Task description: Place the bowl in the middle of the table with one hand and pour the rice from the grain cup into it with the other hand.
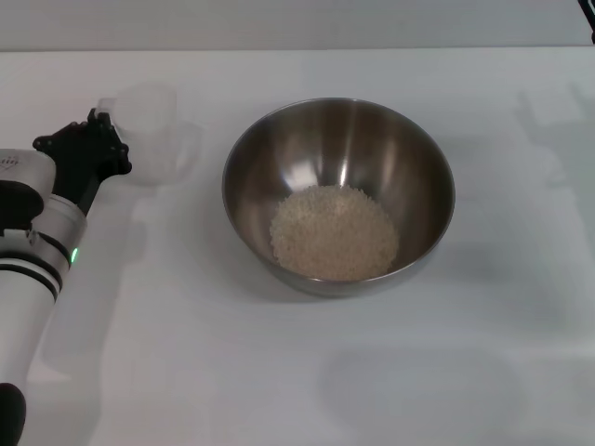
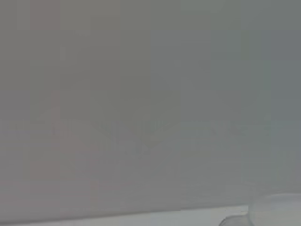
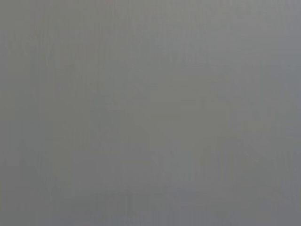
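Observation:
I should set the clear grain cup down on the white table (image 1: pixel 163 165) next to the steel bowl with my left gripper.
The steel bowl (image 1: pixel 337 190) stands in the middle of the white table (image 1: pixel 297 372), upright, with a heap of pale rice (image 1: pixel 335 232) in its bottom. The clear grain cup (image 1: pixel 149 130) is upright at the far left and looks empty. My left gripper (image 1: pixel 100 121) is right beside the cup, at its left side; I cannot tell whether it holds the handle. A rounded clear edge of the cup (image 2: pixel 277 209) shows in the left wrist view. My right gripper is out of view but for a black tip at the top right corner of the head view.
The left arm (image 1: pixel 37 251) lies along the left edge of the table. The wrist views show mostly a plain grey surface, with a strip of table (image 2: pixel 141 219) in the left one.

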`<control>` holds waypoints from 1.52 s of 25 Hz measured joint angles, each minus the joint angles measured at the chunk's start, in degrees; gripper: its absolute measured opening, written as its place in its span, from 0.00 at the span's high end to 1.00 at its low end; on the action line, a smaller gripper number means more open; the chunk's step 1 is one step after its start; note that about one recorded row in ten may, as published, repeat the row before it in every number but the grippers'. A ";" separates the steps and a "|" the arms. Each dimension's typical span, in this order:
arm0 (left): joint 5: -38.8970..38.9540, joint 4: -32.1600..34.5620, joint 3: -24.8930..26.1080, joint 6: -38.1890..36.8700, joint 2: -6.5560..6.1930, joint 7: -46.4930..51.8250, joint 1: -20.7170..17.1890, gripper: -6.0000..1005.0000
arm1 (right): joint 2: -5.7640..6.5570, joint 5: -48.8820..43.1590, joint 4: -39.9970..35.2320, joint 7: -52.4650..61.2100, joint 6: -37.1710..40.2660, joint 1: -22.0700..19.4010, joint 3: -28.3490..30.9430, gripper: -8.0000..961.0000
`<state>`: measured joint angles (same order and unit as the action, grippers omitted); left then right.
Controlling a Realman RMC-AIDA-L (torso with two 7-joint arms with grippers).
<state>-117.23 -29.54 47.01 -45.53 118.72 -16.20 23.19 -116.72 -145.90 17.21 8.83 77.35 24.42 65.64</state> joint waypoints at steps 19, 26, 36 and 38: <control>-0.57 1.23 -0.45 3.72 -0.06 1.70 -0.11 0.95 | 0.01 -0.71 0.02 0.40 0.09 -0.36 0.01 0.17; -1.54 -1.74 -1.00 2.69 -0.34 1.81 -3.19 0.71 | 0.01 -0.71 0.02 0.30 0.09 -0.29 -0.06 0.17; -7.50 -8.24 -0.99 -8.77 -0.58 1.90 -15.13 0.53 | 0.01 -0.71 -0.19 0.05 0.04 -0.31 0.40 0.17; -9.03 -7.57 -1.43 -13.24 -0.42 2.13 -16.36 0.50 | 0.00 -0.51 -0.23 0.05 0.03 -0.70 0.74 0.17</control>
<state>-126.26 -37.11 45.59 -58.76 118.30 -14.07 6.83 -116.72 -146.41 16.98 8.88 77.37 23.72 66.38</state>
